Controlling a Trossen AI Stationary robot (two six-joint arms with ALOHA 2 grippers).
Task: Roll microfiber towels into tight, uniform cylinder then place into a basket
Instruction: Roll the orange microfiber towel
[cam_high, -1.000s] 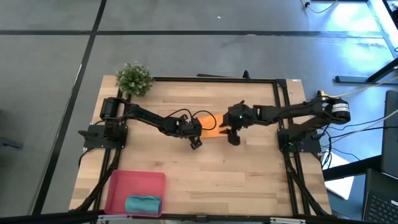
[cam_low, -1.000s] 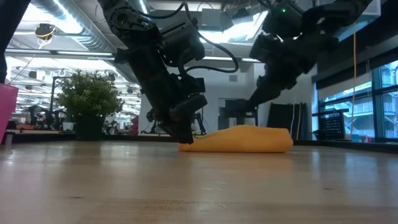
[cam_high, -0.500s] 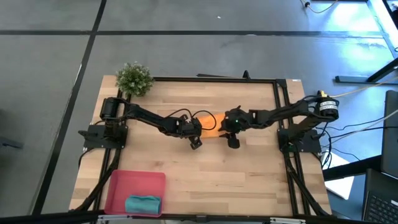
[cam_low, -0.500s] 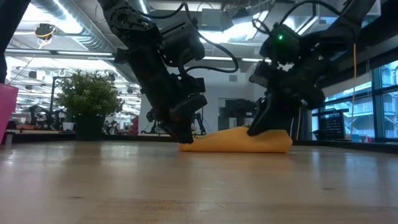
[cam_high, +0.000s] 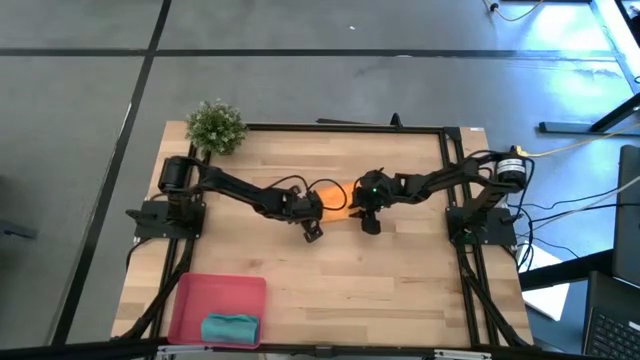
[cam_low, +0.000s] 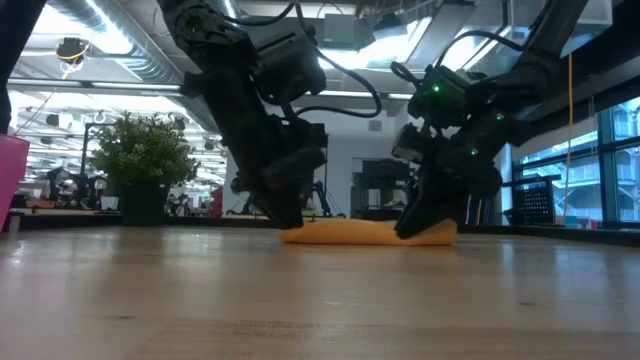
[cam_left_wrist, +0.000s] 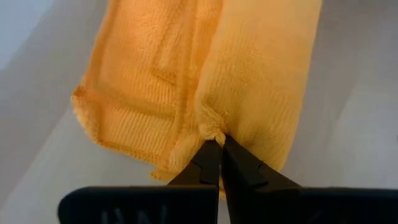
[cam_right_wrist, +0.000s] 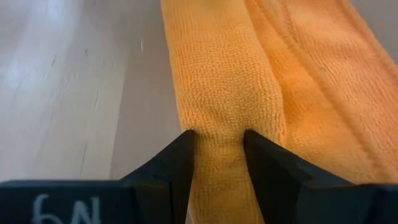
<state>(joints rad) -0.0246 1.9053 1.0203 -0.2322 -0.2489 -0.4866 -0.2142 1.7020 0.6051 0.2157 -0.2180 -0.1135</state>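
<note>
A small tuck beside the towel's flat part is pinched in my left gripper, so I need to open it, back off and pinch the roll's outer edge (cam_left_wrist: 285, 153) at its end.
The orange towel (cam_high: 335, 196) lies mid-table, partly rolled: a roll (cam_right_wrist: 227, 87) with a flat part (cam_right_wrist: 323, 74) beside it. My left gripper (cam_left_wrist: 219, 148) is shut at the towel's left end, and in the low view (cam_low: 283, 212) it comes down on that end. My right gripper (cam_right_wrist: 219, 144) is closed on the roll at the towel's right end (cam_low: 425, 225). The teal towel (cam_high: 230, 327) lies rolled in the red-pink basket (cam_high: 200, 295) at the near left. My left gripper pinches a small tuck of cloth at the left end of the roll (cam_left_wrist: 214, 132) between its two fingertips, slanting down from the table's left. The towel lies on the table. My right gripper has the roll (cam_right_wrist: 219, 134) between its two fingers (cam_right_wrist: 184, 155), which lie across it, slanting down from the table's right. The roll rests on the table.
A small green potted plant (cam_high: 216, 127) stands at the table's far left corner. A black frame (cam_high: 450, 160) runs along the table's edges. Bare wood (cam_high: 380, 280) lies between the towel and the near edge.
My right gripper has come down and toward the table's left onto the orange towel's right end. The towel's raised right end now lies lower and flatter under it.
</note>
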